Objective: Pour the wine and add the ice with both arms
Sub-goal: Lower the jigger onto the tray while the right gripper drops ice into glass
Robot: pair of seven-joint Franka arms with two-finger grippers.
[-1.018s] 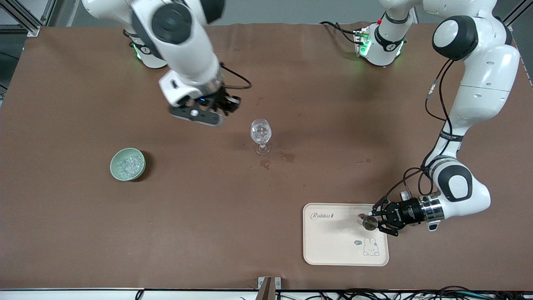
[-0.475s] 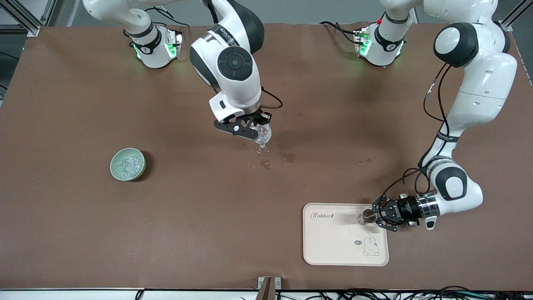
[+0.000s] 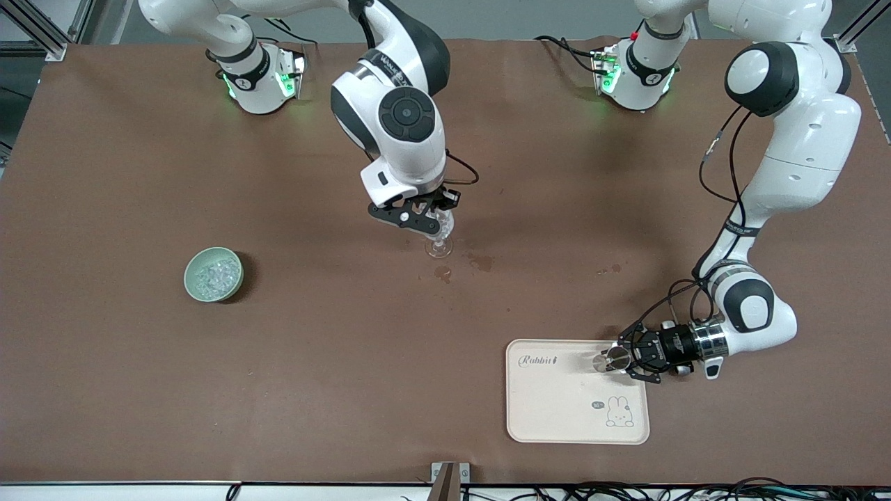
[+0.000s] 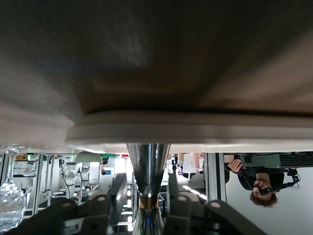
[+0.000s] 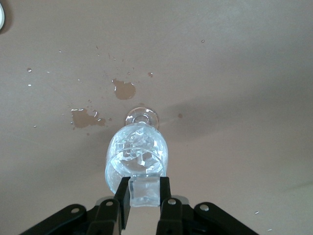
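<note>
My right gripper needs to release the ice cube in the clear stemmed glass (image 3: 443, 225) (image 5: 137, 152), among the ice there.
A clear stemmed glass (image 3: 438, 246) stands mid-table with ice in it. My right gripper (image 3: 436, 220) hangs right over its rim, shut on one clear ice cube (image 5: 145, 191). In the right wrist view the glass (image 5: 137, 149) is just past the gripper (image 5: 145, 195). More ice (image 3: 214, 273) lies in the pale green bowl (image 3: 191, 280) toward the right arm's end. My left gripper (image 3: 623, 359) reaches level over the tray (image 3: 557, 410). Its fingers (image 4: 117, 188) stand either side of an upright metal vessel (image 4: 148, 161) with small gaps showing.
Wet stains (image 3: 480, 262) mark the brown table beside the glass's foot, and they also show in the right wrist view (image 5: 124, 89). The cream tray with a rabbit print lies near the front camera, toward the left arm's end.
My right gripper has swung across and down from the open table to just over the glass rim. My left gripper has moved down over the tray and its fingers have opened round the metal vessel, letting it go.
</note>
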